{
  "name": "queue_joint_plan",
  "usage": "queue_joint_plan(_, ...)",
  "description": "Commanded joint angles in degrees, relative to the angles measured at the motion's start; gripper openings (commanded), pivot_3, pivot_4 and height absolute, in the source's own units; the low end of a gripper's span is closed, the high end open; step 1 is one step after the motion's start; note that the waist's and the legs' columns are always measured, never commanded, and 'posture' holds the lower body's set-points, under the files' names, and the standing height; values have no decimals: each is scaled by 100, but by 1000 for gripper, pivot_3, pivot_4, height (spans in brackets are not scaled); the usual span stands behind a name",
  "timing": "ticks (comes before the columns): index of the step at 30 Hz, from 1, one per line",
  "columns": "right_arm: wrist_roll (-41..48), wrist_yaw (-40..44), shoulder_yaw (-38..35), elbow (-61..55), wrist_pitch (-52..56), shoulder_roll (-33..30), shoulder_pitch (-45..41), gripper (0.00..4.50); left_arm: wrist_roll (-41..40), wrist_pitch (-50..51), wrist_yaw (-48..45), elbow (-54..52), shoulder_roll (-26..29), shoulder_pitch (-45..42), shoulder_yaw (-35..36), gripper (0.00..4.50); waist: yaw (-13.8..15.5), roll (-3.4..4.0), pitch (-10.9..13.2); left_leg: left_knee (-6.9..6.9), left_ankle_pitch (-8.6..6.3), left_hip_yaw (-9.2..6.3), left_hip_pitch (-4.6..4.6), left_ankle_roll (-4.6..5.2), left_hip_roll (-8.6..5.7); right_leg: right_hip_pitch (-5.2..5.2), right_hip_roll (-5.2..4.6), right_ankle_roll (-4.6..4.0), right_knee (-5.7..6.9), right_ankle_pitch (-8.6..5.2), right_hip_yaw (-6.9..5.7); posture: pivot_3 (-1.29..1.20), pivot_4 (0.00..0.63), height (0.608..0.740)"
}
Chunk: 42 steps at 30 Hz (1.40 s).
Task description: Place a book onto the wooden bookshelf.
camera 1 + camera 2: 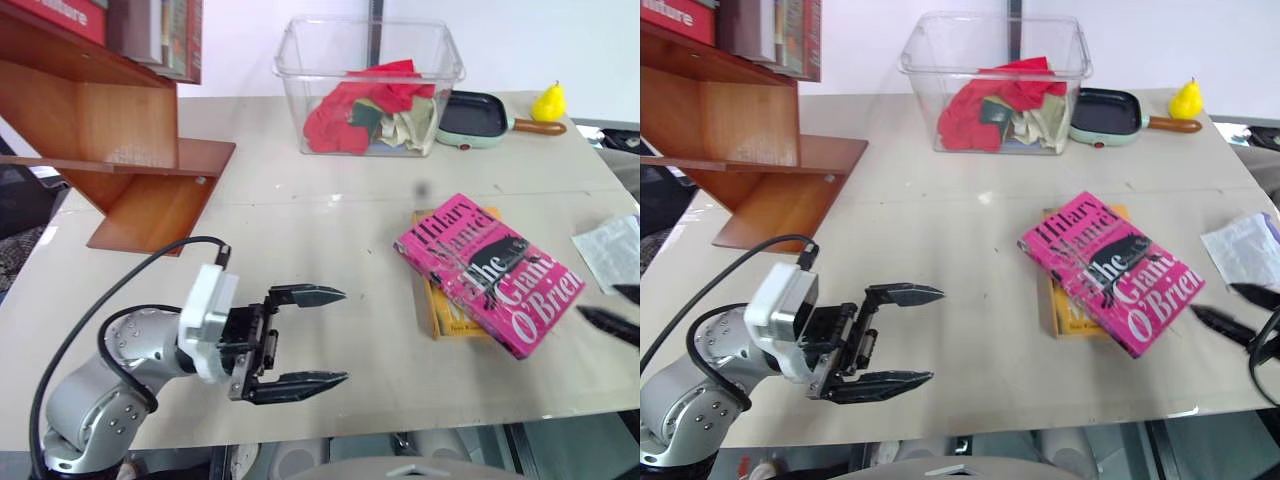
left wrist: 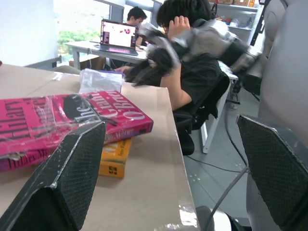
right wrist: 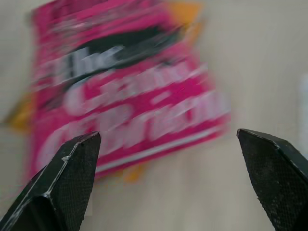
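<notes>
The middle of the hot-pink book's spine (image 1: 449, 294) (image 2: 45, 152), on the long side facing my left gripper, should be where it goes next and closes.
The hot-pink book (image 1: 490, 272), lettered "Hilary Mantel, The Giant, O'Brien", lies flat at the table's right middle on top of a yellow book (image 1: 438, 312). Just right of its near corner, at the table's right edge, my right gripper (image 1: 606, 306) is open and not touching it. In the right wrist view the book (image 3: 125, 91) lies ahead of the spread fingers. My left gripper (image 1: 342, 336) is open and empty near the front left, pointing right toward the book (image 2: 72, 120). The wooden bookshelf (image 1: 120, 130) stands at the far left with upright books on it.
A clear plastic bin (image 1: 300, 60) of cloths stands at the back centre, with a small green pan (image 1: 472, 118) and a yellow toy pear (image 1: 548, 102) to its right. A crinkled plastic packet (image 1: 612, 250) lies at the right edge. A seated person (image 2: 192, 77) is beyond the table's right side.
</notes>
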Motion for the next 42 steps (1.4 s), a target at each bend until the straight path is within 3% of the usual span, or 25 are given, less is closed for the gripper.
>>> queue_joint_plan(1, 613, -616, -163, -971, 284, 816, 646, 4474, 93, -138, -411, 395, 183, -172, 31, 4500, -1, -10, -7, 0, 0, -5, 2, 0, 0, 2, 1, 0, 0, 0, -1, 0, 150, 740)
queue_joint_plan(4, 775, -965, -2, -1142, 145, 1316, 981, 4474, 157, -144, -604, 744, 230, -450, -24, 4500, -13, -11, -7, -2, -1, -4, 8, -1, 5, 3, -9, -1, 0, -1, 1, 0, 150, 740)
queue_joint_plan(9, 690, -1323, 323, -1453, -493, 1516, 971, 4474, 211, -106, -764, 982, 231, -681, -58, 4500, -48, -14, -6, -8, -2, 1, 12, 0, 6, -1, -34, 0, -5, -1, 8, 0, 150, 740)
queue_joint_plan(14, 147, -1422, 954, -1567, -1241, 1550, 1220, 4474, 170, -67, -764, 887, 236, -594, -6, 4500, -6, -14, -6, -18, -3, 6, -25, 1, -1, -34, -23, -1, -6, -2, -17, 0, 150, 740)
queue_joint_plan(27, -102, -1475, 1305, -1145, -1919, 1402, 1483, 4474, 123, -86, -648, 684, 193, -291, 113, 4500, -6, -15, -8, -11, -2, 1, -31, 1, 0, -35, -29, -2, -5, -3, -19, 0, 150, 740)
queue_joint_plan(33, -509, -1653, 1542, -563, -2107, 1041, 859, 4474, 150, -89, -636, 720, 169, -340, 41, 4500, -21, -19, -8, -11, -2, 10, -31, 1, -6, -36, -29, -2, -6, -2, -11, 0, 150, 740)
queue_joint_plan(42, -431, -1761, 2629, -358, -1828, 589, -504, 4474, 203, -85, -541, 716, 144, -273, 72, 4500, -18, -20, -9, -12, -2, 2, -31, 2, -3, -35, -15, -3, -3, -2, -15, 0, 150, 740)
